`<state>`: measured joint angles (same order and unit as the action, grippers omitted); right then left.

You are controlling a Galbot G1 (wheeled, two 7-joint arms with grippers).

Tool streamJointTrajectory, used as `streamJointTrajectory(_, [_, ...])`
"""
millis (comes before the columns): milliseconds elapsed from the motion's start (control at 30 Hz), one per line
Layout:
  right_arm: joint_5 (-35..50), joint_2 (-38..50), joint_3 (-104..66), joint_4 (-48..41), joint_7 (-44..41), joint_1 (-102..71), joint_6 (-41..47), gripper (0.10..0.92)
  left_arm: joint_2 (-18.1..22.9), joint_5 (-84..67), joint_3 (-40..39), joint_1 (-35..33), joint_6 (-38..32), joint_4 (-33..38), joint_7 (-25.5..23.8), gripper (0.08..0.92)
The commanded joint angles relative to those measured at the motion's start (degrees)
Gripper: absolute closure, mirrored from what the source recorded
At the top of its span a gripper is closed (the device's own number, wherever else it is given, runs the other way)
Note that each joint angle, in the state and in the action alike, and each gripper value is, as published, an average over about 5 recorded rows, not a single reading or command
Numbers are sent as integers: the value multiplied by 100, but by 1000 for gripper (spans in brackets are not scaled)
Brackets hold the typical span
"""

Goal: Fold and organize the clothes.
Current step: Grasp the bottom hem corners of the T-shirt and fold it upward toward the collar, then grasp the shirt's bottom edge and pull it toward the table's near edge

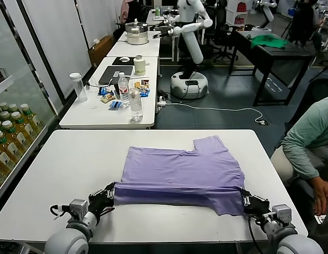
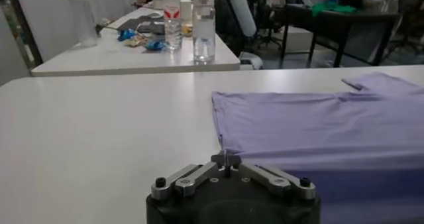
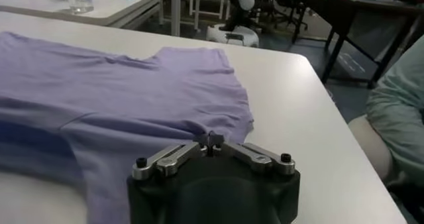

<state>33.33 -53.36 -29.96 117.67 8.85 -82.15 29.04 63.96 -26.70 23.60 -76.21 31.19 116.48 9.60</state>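
Note:
The T-shirt's far sleeve lies close to the table's far edge, so my left gripper and my right gripper will retake the T-shirt's near side (image 1: 226,205) and drag the T-shirt closer.
The clothes are one lavender T-shirt (image 1: 185,169) lying flat on the white table (image 1: 63,169), plain side up. Its near part is folded over into a straight band along the front. My left gripper (image 1: 112,194) sits at the band's left end, its fingertips closed together on the cloth edge (image 2: 226,158). At the band's right end my right gripper (image 1: 244,200) pinches the fabric, which puckers up into its tips (image 3: 211,139). In both wrist views the shirt (image 2: 318,126) (image 3: 119,93) spreads away from the jaws.
A seated person in a teal top (image 1: 307,143) is close to the table's right edge. Behind stands a second table with water bottles (image 1: 134,100) and snacks. Bottled tea (image 1: 10,137) lines a shelf at the left. Another robot (image 1: 190,53) and a green garment (image 1: 269,41) are far back.

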Motion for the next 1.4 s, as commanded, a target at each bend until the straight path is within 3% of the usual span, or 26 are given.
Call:
streamJointTrajectory(33, [-83,-156,332,-549,100,712,108,712,122,353,-61,775,-440,-924,-271,800])
streamJointTrajectory(300, [207,81,-211,139,93,114,165,479,-206,-261,334,-129,-237,14,31,567])
streamJointTrajectory(467, [278,104,-394,446,185,-686,246,331,-87,-660,299,-886,133,707,243,420])
streamJointTrajectory(600, [321,18,-401,378,283,-888,299,234,52,-511,148,-1140,216,755,260,307])
streamJointTrajectory(700, [388,-18,-359,314,382,-902,356,207,96,-360,78,-1117,219,612,357,227])
streamJointTrajectory(833, [500,-58,-256,182,425,-846,379,206,117,-166,22,-1044,214,432,422,183])
streamJointTrajectory(967, [599,-85,-164,95,382,-736,316,267,134,-93,21,-1002,197,333,401,200])
streamJointTrajectory(1400, [683,-94,-130,36,244,-642,75,629,279,10,-79,-833,211,245,433,554])
